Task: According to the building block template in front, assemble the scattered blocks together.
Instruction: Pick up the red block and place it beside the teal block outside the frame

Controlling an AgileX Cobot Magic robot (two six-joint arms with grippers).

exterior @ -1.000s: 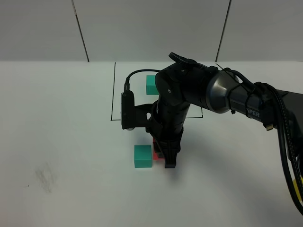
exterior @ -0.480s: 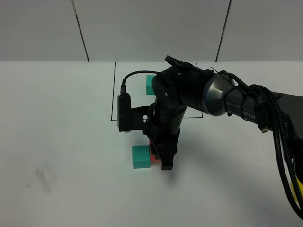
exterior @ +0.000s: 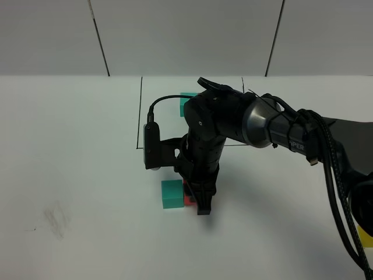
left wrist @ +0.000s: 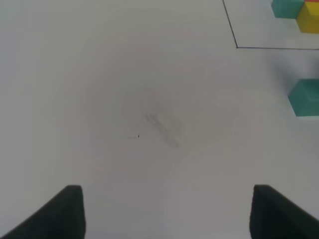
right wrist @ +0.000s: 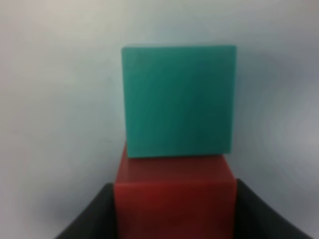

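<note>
Next, I release the red block on the table, flush (exterior: pixel 201 189) against the loose teal block, with my right gripper.
My right gripper (exterior: pixel 198 204) reaches across to the table's middle and is shut on the red block (exterior: pixel 189 197), low over the table. In the right wrist view the red block (right wrist: pixel 174 184) sits between the fingers, its far face against the loose teal block (right wrist: pixel 179 99). That teal block (exterior: pixel 172 193) lies just left of the red one. The template's teal cube (exterior: pixel 186 104) shows behind the arm, inside the black outline (exterior: pixel 140 116); the rest is hidden there. The left wrist view shows the template's teal (left wrist: pixel 286 7) and yellow (left wrist: pixel 309 17) cubes. My left gripper (left wrist: pixel 167 209) is open over bare table.
The right arm and its cables (exterior: pixel 326 169) fill the right side of the exterior high view. A faint smudge (exterior: pixel 55 216) marks the table at the front left. The loose teal block (left wrist: pixel 305 97) also shows at the edge of the left wrist view.
The right arm has shifted a little to the left with the red block, bringing it against the teal block, which has slid slightly left. The left gripper has not moved.
</note>
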